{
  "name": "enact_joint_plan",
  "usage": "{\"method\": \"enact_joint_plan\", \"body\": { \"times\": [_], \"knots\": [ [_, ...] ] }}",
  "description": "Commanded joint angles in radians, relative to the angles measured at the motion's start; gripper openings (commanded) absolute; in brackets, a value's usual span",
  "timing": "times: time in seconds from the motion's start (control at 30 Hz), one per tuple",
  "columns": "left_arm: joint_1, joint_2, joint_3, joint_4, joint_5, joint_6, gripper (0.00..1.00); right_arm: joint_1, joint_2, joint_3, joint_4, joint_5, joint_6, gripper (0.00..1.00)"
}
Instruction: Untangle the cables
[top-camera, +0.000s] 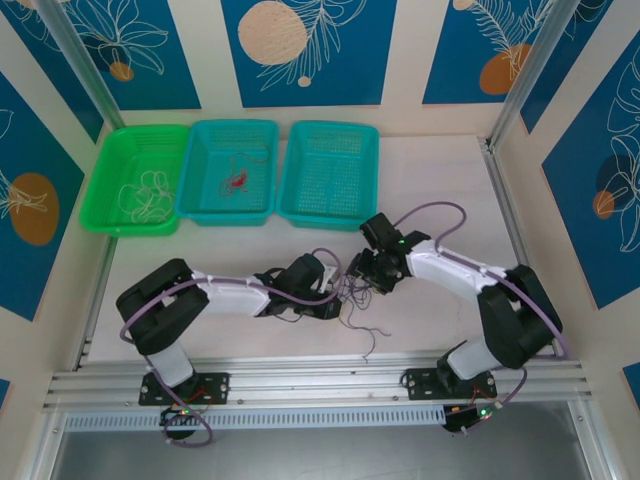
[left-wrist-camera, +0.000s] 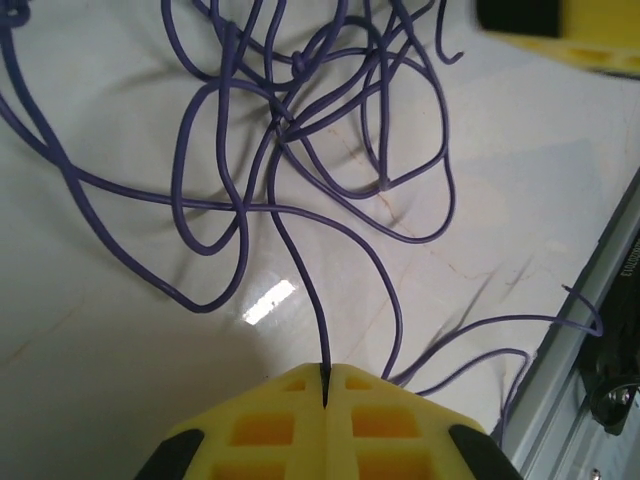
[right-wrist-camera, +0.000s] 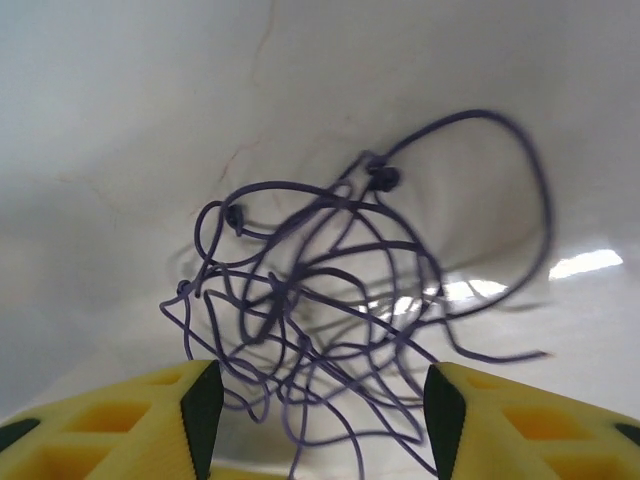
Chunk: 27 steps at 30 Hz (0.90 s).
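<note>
The piece of cable in my left gripper runs into the tangle, so I will use my right gripper to pinch the knotted loops (right-wrist-camera: 332, 202) and pull them away from that piece.
A loose tangle of thin dark purple cables (top-camera: 352, 292) lies on the white table between the two grippers, and one strand trails toward the near rail. My left gripper (top-camera: 336, 306) is at its left side. In the left wrist view that gripper (left-wrist-camera: 326, 375) is shut on a single purple strand (left-wrist-camera: 306, 292) that runs up into the knot. My right gripper (top-camera: 366, 276) hovers over the tangle's far side. Its yellow fingers stand open in the right wrist view (right-wrist-camera: 322, 415), with the tangle (right-wrist-camera: 277, 292) between and beyond them, nothing pinched.
Three baskets line the back. The green one (top-camera: 100, 190) holds whitish cables (top-camera: 150, 195), the middle teal one (top-camera: 235, 125) holds a red cable (top-camera: 238, 182), and the right teal one (top-camera: 335, 127) stands beside it. A metal rail (left-wrist-camera: 600, 330) runs along the near edge.
</note>
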<state>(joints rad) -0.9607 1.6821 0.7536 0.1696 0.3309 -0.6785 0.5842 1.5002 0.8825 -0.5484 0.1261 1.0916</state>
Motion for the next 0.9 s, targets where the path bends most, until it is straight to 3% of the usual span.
{"method": "enact_joint_plan", "body": {
  "times": [0.0,0.07,0.13,0.17,0.33,0.53,0.7,0.77,0.87],
  "knots": [
    [-0.009,-0.118,-0.024,-0.033,-0.042,0.079,0.0,0.018,0.08,0.034,-0.019,0.017,0.014,0.53],
    [-0.004,-0.182,-0.031,-0.076,-0.068,0.123,0.0,0.016,0.125,0.05,-0.01,0.018,0.02,0.41],
    [0.004,-0.254,-0.036,-0.137,-0.114,0.163,0.0,0.006,0.155,0.06,-0.013,0.046,0.024,0.19],
    [0.013,-0.293,-0.041,-0.162,-0.129,0.176,0.0,-0.006,0.161,0.058,-0.015,0.057,0.025,0.14],
    [0.13,-0.534,-0.073,-0.349,-0.223,0.229,0.0,-0.12,0.094,-0.005,0.009,0.069,-0.007,0.0],
    [0.368,-0.782,-0.066,-0.584,-0.259,0.34,0.0,-0.3,-0.062,-0.107,0.016,0.06,-0.038,0.0],
    [0.551,-0.863,-0.028,-0.722,-0.281,0.411,0.0,-0.441,-0.185,-0.178,0.002,0.071,-0.045,0.0],
    [0.593,-0.868,-0.032,-0.714,-0.247,0.403,0.0,-0.453,-0.207,-0.181,0.007,0.073,-0.074,0.0],
    [0.599,-0.854,-0.055,-0.638,-0.157,0.369,0.0,-0.399,-0.192,-0.138,-0.009,0.04,-0.149,0.15]
  ]
}}
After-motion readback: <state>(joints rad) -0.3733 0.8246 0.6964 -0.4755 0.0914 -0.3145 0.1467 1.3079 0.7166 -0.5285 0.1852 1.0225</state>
